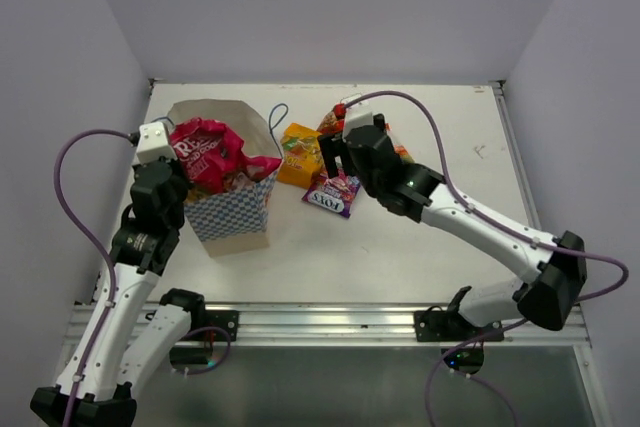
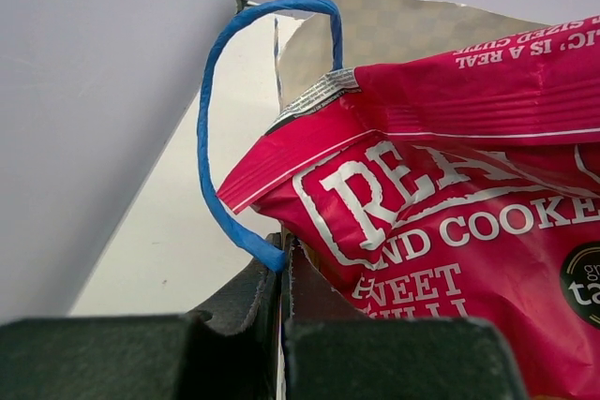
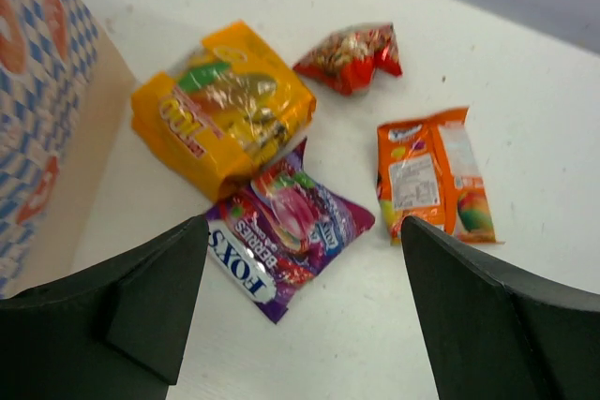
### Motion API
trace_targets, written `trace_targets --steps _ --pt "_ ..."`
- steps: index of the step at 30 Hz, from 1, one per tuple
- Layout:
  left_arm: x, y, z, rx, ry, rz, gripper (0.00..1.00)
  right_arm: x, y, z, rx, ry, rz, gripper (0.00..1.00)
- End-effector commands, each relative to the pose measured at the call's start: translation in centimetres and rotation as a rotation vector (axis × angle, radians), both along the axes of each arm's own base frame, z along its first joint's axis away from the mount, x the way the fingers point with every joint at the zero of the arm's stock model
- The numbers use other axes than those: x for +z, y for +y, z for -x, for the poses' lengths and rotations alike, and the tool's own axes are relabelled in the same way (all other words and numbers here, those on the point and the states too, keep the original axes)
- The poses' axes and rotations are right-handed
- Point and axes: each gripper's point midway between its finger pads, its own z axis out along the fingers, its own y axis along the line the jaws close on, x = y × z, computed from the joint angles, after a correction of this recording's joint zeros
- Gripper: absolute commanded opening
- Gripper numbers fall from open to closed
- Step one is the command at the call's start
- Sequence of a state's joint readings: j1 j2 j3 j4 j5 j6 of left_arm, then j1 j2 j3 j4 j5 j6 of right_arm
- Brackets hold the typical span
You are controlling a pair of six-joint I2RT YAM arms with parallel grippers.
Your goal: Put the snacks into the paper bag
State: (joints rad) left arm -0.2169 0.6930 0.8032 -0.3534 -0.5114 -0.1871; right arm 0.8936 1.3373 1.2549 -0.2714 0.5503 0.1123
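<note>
Next, I close my right gripper on the middle of the small purple packet's side edge (image 1: 350, 198) (image 3: 317, 264), the one that faces away from the yellow-orange pouch.
The paper bag (image 1: 232, 215) stands upright at the left, with the magenta bag (image 1: 208, 152) sticking out of its mouth. My left gripper (image 1: 172, 169) is shut on the bag's left rim, beside the blue cord handle (image 2: 210, 128); the magenta bag (image 2: 469, 231) fills the left wrist view. My right gripper (image 1: 336, 155) is open and hovers above the small purple packet (image 3: 286, 231). The yellow-orange pouch (image 3: 220, 114), small red packet (image 3: 352, 58) and small orange packet (image 3: 431, 175) lie on the table beyond it. The tan chips bag is not visible.
Grey walls enclose the white table (image 1: 440, 117) on the left, back and right. A metal rail (image 1: 330, 322) runs along the near edge. The bag's checkered side (image 3: 37, 91) stands just left of the loose packets.
</note>
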Motion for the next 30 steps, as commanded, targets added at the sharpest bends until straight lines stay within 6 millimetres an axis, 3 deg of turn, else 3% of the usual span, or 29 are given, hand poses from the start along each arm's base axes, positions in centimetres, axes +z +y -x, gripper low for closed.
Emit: trace_targets --steps 1,6,9,13,16,23,26,30 --pt "0.3 0.2 -0.6 0.017 -0.018 -0.011 0.0 -2.6 1.5 -0.5 0.016 0.092 -0.037 0.88" --pt "-0.3 0.8 -0.6 0.062 0.004 -0.021 0.0 -9.7 1.7 -2.6 -0.059 0.244 -0.023 0.88" --pt "-0.3 -0.8 -1.1 -0.031 -0.001 0.002 0.0 -12.9 0.2 -4.0 -0.115 0.308 -0.04 0.88" --pt "-0.2 0.3 -0.9 0.033 -0.015 -0.012 0.0 -17.4 -1.5 -4.6 -0.183 0.426 -0.013 0.88" --pt "-0.6 -0.2 -1.2 0.009 -0.003 -0.011 0.0 -19.7 -2.7 -3.9 -0.215 0.478 0.0 0.88" --pt "-0.4 0.2 -0.9 0.028 -0.012 -0.015 0.0 -23.5 -2.6 -3.0 -0.198 0.554 -0.035 0.84" --pt "-0.5 0.3 -0.8 0.032 -0.012 -0.016 0.0 -24.3 -2.1 -3.2 -0.187 0.568 -0.047 0.79" --pt "-0.5 0.3 -0.9 0.033 -0.009 -0.018 0.0 -25.0 -1.1 -3.5 -0.145 0.573 -0.082 0.65"
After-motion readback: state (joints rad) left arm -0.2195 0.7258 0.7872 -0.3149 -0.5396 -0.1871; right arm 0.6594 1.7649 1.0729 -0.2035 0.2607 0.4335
